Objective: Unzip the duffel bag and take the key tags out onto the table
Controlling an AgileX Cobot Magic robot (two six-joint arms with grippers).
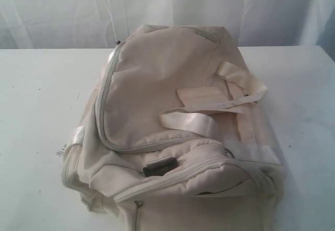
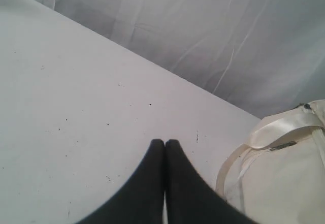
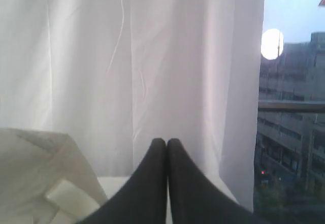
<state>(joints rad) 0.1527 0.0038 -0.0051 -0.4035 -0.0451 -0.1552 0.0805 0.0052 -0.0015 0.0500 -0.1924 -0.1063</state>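
I will close my left gripper on the fabric fold along the grey zipper's curved corner [image 1: 99,135], next to the short pale strap on the side of the duffel bag.
The cream-beige duffel bag [image 1: 172,131] lies in the middle of the white table [image 1: 36,100], its grey zippers closed and paler straps draped over its top. The key tags are hidden from view. Neither arm shows in the exterior view. In the left wrist view my left gripper [image 2: 165,142] is shut with nothing in it, over bare table, with the duffel bag [image 2: 284,168] off to one side. In the right wrist view my right gripper [image 3: 166,141] is shut and empty, facing the curtain, with the duffel bag [image 3: 35,173] at the edge.
A white curtain [image 1: 167,6] hangs behind the table. A window [image 3: 294,107] with buildings outside shows past the curtain's edge in the right wrist view. A dark buckle [image 1: 158,166] sits on the bag's near end.
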